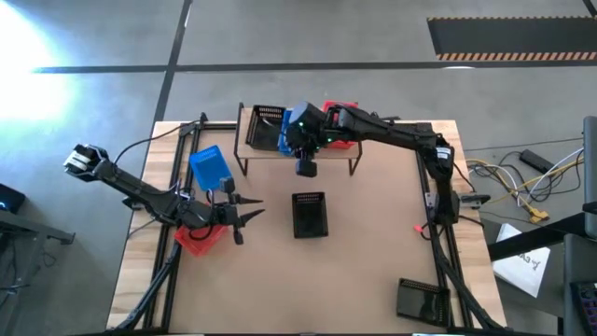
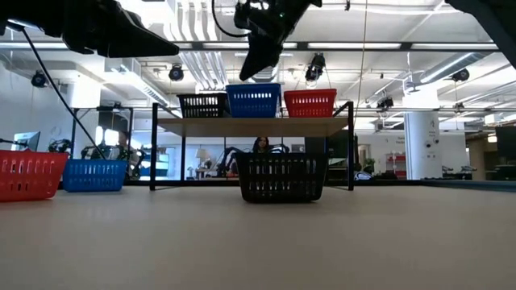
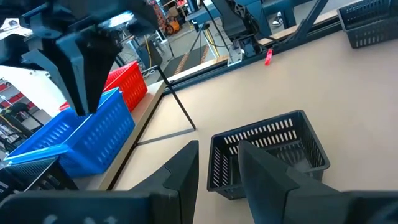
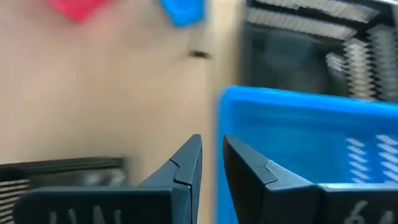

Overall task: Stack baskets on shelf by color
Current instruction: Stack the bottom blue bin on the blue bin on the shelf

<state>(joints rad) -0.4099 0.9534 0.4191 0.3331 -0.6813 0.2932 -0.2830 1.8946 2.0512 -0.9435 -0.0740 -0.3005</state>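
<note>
The blue basket crowds the shelf's black basket beside it; I need to shift the blue basket's near rim (image 4: 223, 117) toward the red basket with my right gripper.
On the shelf (image 1: 298, 147) (image 2: 250, 126) stand a black basket (image 2: 201, 105), a blue basket (image 2: 253, 100) (image 4: 298, 143) and a red basket (image 2: 310, 102) in a row. Another black basket (image 1: 310, 215) (image 3: 273, 149) sits upright on the table in front of the shelf. My right gripper (image 1: 306, 168) (image 4: 212, 140) hovers above the shelf's near edge beside the blue basket, narrowly open and empty. My left gripper (image 1: 244, 220) (image 3: 217, 149) is open and empty above the table, left of the black basket.
At the table's left side a blue basket (image 1: 210, 168) (image 2: 94, 174) and a red basket (image 1: 201, 238) (image 2: 28, 175) sit near my left arm. One more black basket (image 1: 420, 301) stands at the near right corner. Bare tabletop lies around the centre basket.
</note>
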